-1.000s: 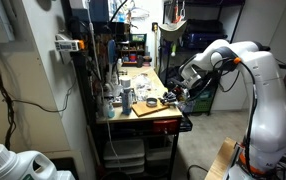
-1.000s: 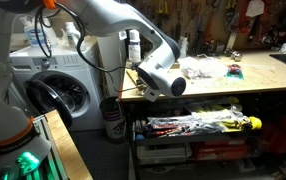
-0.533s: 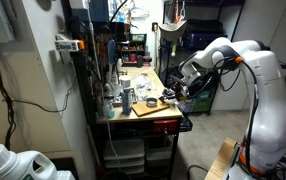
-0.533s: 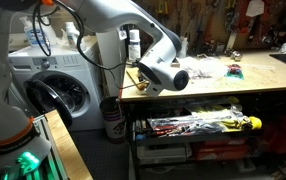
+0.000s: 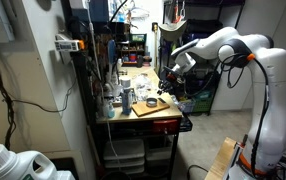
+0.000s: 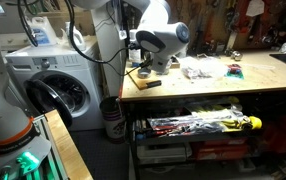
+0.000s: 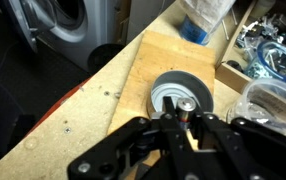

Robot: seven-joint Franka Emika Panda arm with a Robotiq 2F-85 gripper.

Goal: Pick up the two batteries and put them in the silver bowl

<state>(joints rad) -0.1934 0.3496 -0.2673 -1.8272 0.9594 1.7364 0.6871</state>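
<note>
Next, my gripper lets go of the small battery on the bottom of the silver bowl (image 5: 151, 102) (image 7: 171, 98), close to the middle of that bowl.
In the wrist view my gripper (image 7: 183, 128) is shut on a small cylindrical battery (image 7: 185, 108), held upright between the fingers. It hangs directly over the silver bowl (image 7: 168, 92), which sits on a wooden board (image 7: 113, 90). In both exterior views the gripper (image 5: 168, 84) (image 6: 146, 66) is over the near end of the workbench, just above the board. I cannot make out a second battery. The bowl is visible in the exterior views.
A plastic bottle (image 7: 198, 20) and a clear plastic container (image 7: 273, 100) stand beyond the bowl. The workbench (image 6: 213, 85) carries clutter further along. A washing machine (image 6: 53, 90) stands beside the bench, and a bin (image 6: 110, 115) is below its end.
The arm has lifted the gripper up, bringing it toward the silver bowl.
</note>
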